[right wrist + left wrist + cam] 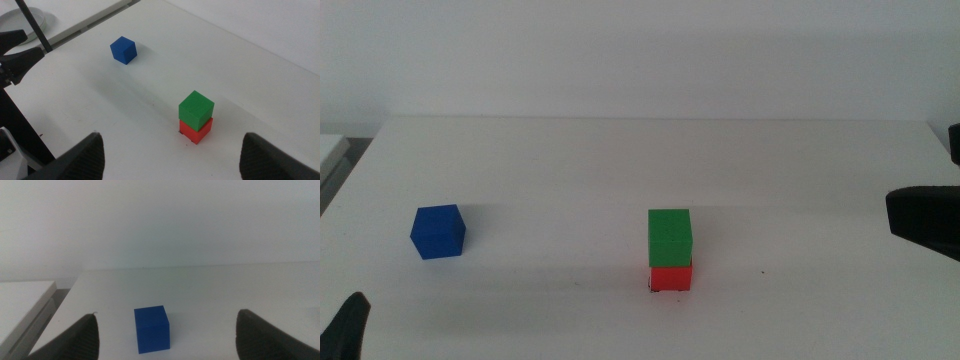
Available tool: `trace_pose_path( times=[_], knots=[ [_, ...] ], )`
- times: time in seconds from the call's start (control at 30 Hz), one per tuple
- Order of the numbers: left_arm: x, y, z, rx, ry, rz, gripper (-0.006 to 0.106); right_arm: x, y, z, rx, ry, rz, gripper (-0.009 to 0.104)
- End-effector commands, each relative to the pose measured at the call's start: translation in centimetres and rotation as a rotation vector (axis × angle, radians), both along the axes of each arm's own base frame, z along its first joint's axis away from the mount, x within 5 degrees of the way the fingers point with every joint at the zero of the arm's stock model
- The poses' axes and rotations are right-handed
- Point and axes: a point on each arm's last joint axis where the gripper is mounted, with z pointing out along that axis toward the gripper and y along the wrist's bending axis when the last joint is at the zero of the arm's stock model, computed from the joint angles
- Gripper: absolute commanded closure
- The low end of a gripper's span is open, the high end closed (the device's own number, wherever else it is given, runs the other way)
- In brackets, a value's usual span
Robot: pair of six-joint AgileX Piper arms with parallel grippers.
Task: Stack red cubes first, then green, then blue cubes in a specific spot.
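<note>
My left gripper is to close next on opposite sides of the blue cube [438,231] [152,329], because the cube goes on top of the green cube.
The red cube [671,277] rests on the white table right of centre, with the green cube [669,236] stacked squarely on it. Tiny black corner marks of the spot [180,133] show at the red cube's base. The blue cube [438,231] sits alone at the left. My left gripper [166,315] hovers open just short of the blue cube [151,329], which shows between its jaws; only a jaw tip [348,325] shows in the middle view. My right gripper [171,135] is open, raised and back from the stack [196,107], at the right edge [920,218].
A lone black speck [763,272] lies right of the stack. A white board [25,300] lies beyond the table's left edge. In the right wrist view the left arm's dark body [15,60] and a black cable [32,22] stand past the blue cube [123,50].
</note>
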Motion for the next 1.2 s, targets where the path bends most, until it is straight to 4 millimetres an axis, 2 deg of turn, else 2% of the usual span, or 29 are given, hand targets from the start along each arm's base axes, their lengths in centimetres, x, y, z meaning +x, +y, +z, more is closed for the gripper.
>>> trace_pose_path(
  times=[0.0, 0.1, 0.17, 0.23, 0.27, 0.37, 0.47, 0.6, 0.67, 0.73, 0.8, 0.87, 0.97, 1.17],
  knots=[
    [0.0, 0.0, 0.0, 0.019, -0.005, 0.003, 0.007, 0.0, 0.0, 0.0, 0.002, -0.010, 0.003, 0.014],
    [0.0, 0.1, 0.1, 0.035, 0.028, 0.011, 0.007, 0.0, 0.0, 0.0, 0.002, -0.010, 0.003, 0.014],
    [0.5, 0.1, 2.8, 0.018, 0.111, 0.012, 0.007, 0.0, 0.0, 0.0, 0.002, -0.010, 0.003, 0.014],
    [2.1, 0.0, 6.4, 0.000, 0.252, 0.022, 0.007, 0.0, 0.0, 0.0, 0.001, -0.011, 0.002, 0.014],
    [3.2, 0.0, 8.2, 0.000, 0.321, 0.030, 0.007, 0.0, 0.0, 0.0, 0.003, -0.009, 0.003, 0.014],
    [6.8, 0.0, 12.0, 0.068, 0.518, 0.048, 0.007, 0.0, 0.0, 0.0, 0.002, -0.010, 0.003, 0.014],
    [10.9, -0.2, 14.2, 0.103, 0.696, 0.052, 0.007, 0.0, 0.0, 0.0, 0.002, -0.010, 0.003, 0.014],
    [16.7, -0.6, 15.5, 0.127, 0.891, 0.033, 0.007, 0.0, 0.0, 0.0, 0.016, 0.004, -0.008, 0.014],
    [20.1, -1.0, 15.6, 0.163, 0.901, -0.016, 0.007, 0.0, 0.0, 0.0, 0.016, 0.004, -0.008, 0.014],
    [22.6, -1.1, 15.0, 0.098, 0.947, -0.031, 0.007, 0.0, 0.0, 0.0, 0.016, 0.004, -0.008, 0.014],
    [24.8, -0.6, 13.9, 0.010, 1.036, -0.040, 0.007, 0.0, 0.0, 0.0, 0.016, 0.004, -0.008, 0.014],
    [26.8, 0.0, 12.5, 0.001, 1.085, -0.065, 0.007, 0.0, 0.0, 0.0, 0.016, 0.004, -0.008, 0.014],
    [28.8, 0.5, 10.0, -0.026, 1.142, -0.045, 0.007, 0.0, 0.0, 0.0, 0.016, 0.004, -0.008, 0.014],
    [31.3, 1.4, 5.6, -0.061, 1.211, 0.031, 0.007, 0.0, 0.0, 0.0, 0.016, 0.004, -0.008, 0.014]
  ],
)
